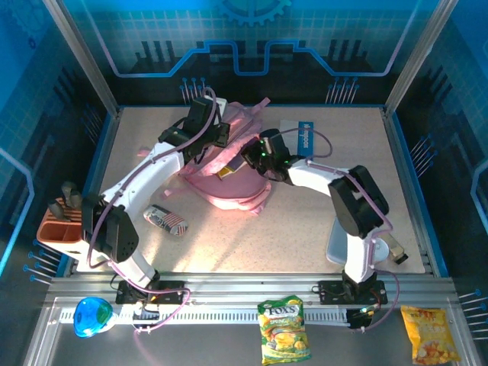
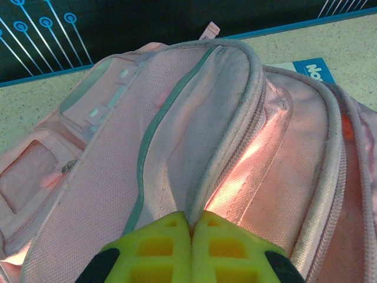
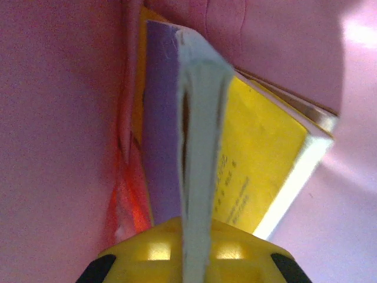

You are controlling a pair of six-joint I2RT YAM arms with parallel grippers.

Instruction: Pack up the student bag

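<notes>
The bag's zipped rim will be folded down over the student bag's main opening (image 1: 239, 180) when my left gripper lets go of it there.
The student bag (image 1: 229, 187) lies in the middle of the table, pink and soft, its main opening held apart. My left gripper (image 1: 219, 136) is at the bag's far side. In the left wrist view it (image 2: 193, 219) is shut on the bag's (image 2: 194, 112) zipped rim, lifting that flap. My right gripper (image 1: 246, 162) reaches into the opening from the right. Seen from the right wrist, it (image 3: 197, 236) is shut on a book (image 3: 177, 106) with a purple cover and white pages, standing on edge inside the pink lining. A yellow book (image 3: 259, 159) leans right beside it.
A blue-and-white booklet (image 1: 301, 136) lies to the right of the bag. A striped pencil case (image 1: 166, 219) sits front left, with an orange holder (image 1: 61, 226) at the left edge. Two snack bags (image 1: 284, 329) (image 1: 429, 335) and a blue object (image 1: 91, 316) rest on the near rail.
</notes>
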